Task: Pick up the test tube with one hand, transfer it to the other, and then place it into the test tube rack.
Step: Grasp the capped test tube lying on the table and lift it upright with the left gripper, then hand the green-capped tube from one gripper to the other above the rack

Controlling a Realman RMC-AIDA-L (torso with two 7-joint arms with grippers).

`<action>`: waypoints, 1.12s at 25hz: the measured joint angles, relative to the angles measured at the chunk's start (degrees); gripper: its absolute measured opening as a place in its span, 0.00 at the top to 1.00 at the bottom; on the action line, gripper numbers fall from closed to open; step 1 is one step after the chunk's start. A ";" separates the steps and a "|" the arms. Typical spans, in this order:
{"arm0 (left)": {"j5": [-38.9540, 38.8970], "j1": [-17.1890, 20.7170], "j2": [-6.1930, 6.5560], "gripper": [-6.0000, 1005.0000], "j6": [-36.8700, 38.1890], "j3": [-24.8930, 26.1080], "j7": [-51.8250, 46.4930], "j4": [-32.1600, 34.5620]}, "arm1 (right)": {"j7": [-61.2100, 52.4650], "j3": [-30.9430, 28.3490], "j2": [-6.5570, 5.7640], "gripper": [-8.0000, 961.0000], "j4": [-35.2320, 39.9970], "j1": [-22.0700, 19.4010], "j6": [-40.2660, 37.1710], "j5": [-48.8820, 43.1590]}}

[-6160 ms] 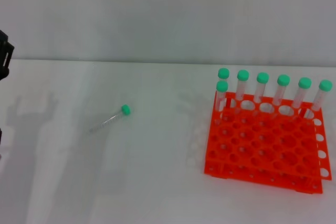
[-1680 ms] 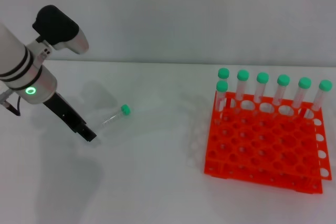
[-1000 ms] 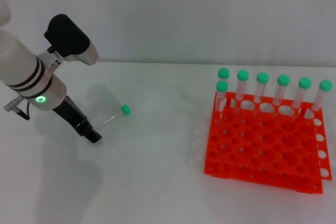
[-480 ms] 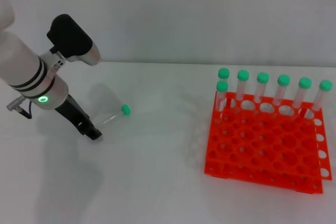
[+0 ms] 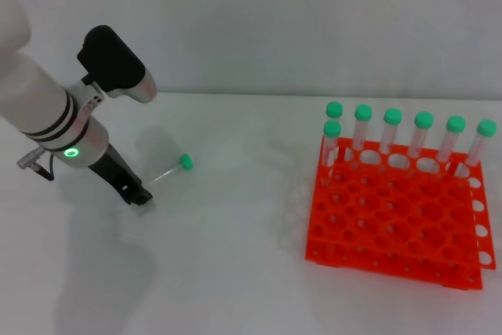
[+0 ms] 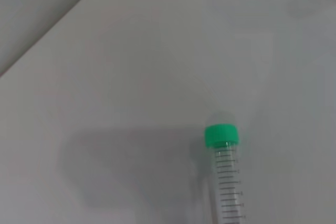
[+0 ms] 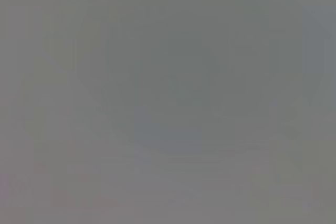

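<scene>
Next, I should close my left gripper on the lying test tube, away from its green cap (image 5: 180, 166), because my left gripper is at the tube's bare end.
The test tube (image 5: 167, 174), clear with a green cap, lies on the white table left of centre, cap pointing to the back right. It also shows in the left wrist view (image 6: 227, 177), cap end up in the picture. My left gripper (image 5: 140, 196), black on a white-and-silver arm with a green light, is low at the tube's bare end, touching or almost touching it. The orange test tube rack (image 5: 392, 229) stands at the right. My right gripper is out of view; its wrist view shows only plain grey.
Several green-capped tubes (image 5: 392, 127) stand upright in the rack's back row, one more in the second row at its left. The table's far edge (image 5: 251, 96) meets a grey wall. White table (image 5: 235, 272) lies between tube and rack.
My left arm has come down and moved across to the tube's bare end. The tube's cap has shifted slightly.
</scene>
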State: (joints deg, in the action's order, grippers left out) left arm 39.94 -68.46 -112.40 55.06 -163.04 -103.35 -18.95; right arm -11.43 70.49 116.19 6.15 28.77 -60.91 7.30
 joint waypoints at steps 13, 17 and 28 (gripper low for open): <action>-5.23 -1.35 -0.38 0.81 -0.53 0.00 3.08 -0.40 | 0.00 0.00 0.00 0.10 0.00 -0.45 -0.03 0.00; -18.02 -1.05 -0.70 0.80 -3.18 0.07 11.29 -0.64 | -0.35 0.10 0.00 0.10 0.31 -0.52 -0.42 -0.01; -93.18 12.98 -6.53 0.80 7.33 0.09 66.25 2.94 | -14.99 7.46 -0.68 0.11 2.29 -1.69 -7.41 -0.16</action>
State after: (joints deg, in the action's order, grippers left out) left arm -53.25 -55.49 -118.93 62.40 -162.95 -37.09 -16.01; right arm -26.42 77.94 115.50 8.45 27.08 -68.32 7.14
